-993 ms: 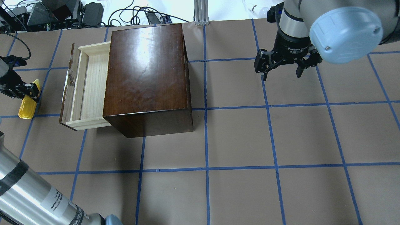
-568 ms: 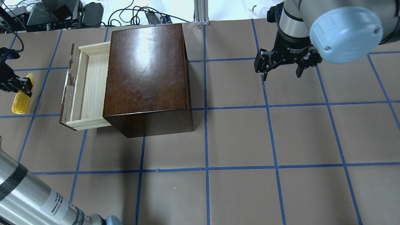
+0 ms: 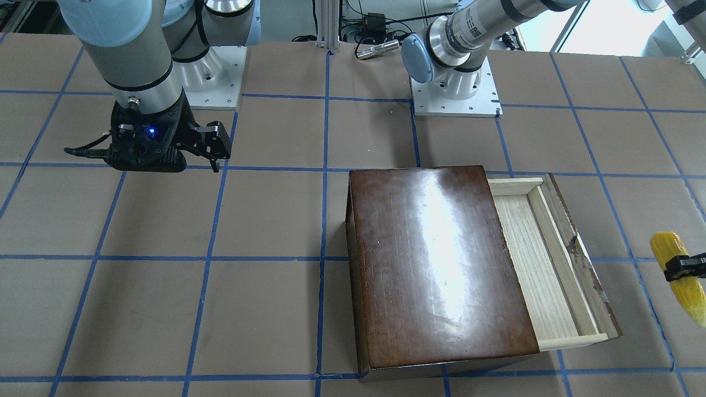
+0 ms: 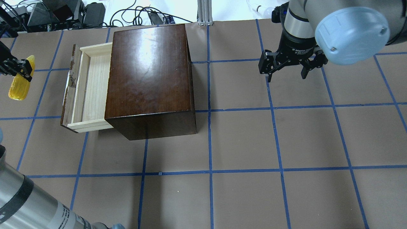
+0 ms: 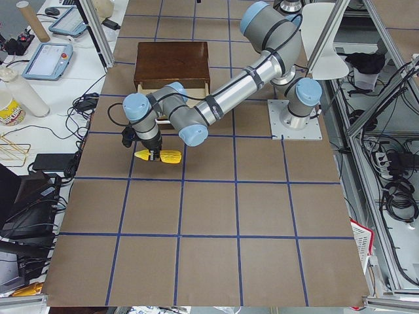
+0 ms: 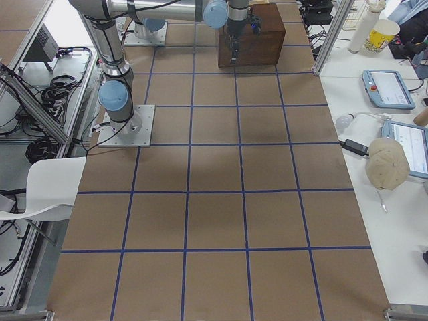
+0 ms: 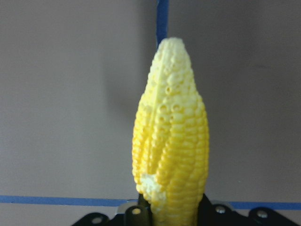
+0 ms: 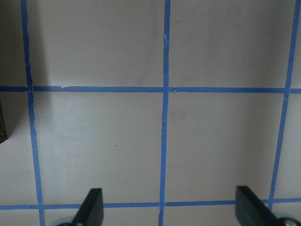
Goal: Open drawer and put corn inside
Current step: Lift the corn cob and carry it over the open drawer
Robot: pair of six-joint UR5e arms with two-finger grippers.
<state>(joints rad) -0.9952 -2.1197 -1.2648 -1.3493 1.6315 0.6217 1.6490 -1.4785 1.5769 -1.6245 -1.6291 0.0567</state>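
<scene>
The drawer's pale bottom (image 3: 529,277) is close alongside the edge of the dark-brown box. My left gripper will let go of the corn there.
The glossy dark-brown box (image 4: 149,73) stands on the table with its pale-wood drawer (image 4: 90,89) pulled out toward the left; it also shows in the front view (image 3: 546,264). The drawer tray is empty. My left gripper (image 4: 19,68) is shut on the yellow corn (image 4: 19,84) and holds it above the table, left of the drawer's chipped front panel. The corn fills the left wrist view (image 7: 171,136) and shows at the front view's right edge (image 3: 678,275). My right gripper (image 4: 287,73) is open and empty, well right of the box.
The table (image 4: 241,140) is brown with a blue tape grid. Cables and black equipment (image 4: 63,12) lie beyond its far edge. An aluminium post (image 4: 205,12) stands behind the box. The right arm's large elbow (image 4: 349,31) hangs over the far right.
My left gripper has lifted the corn off the table and carried it toward the far side. The right arm and the drawer have not moved.
</scene>
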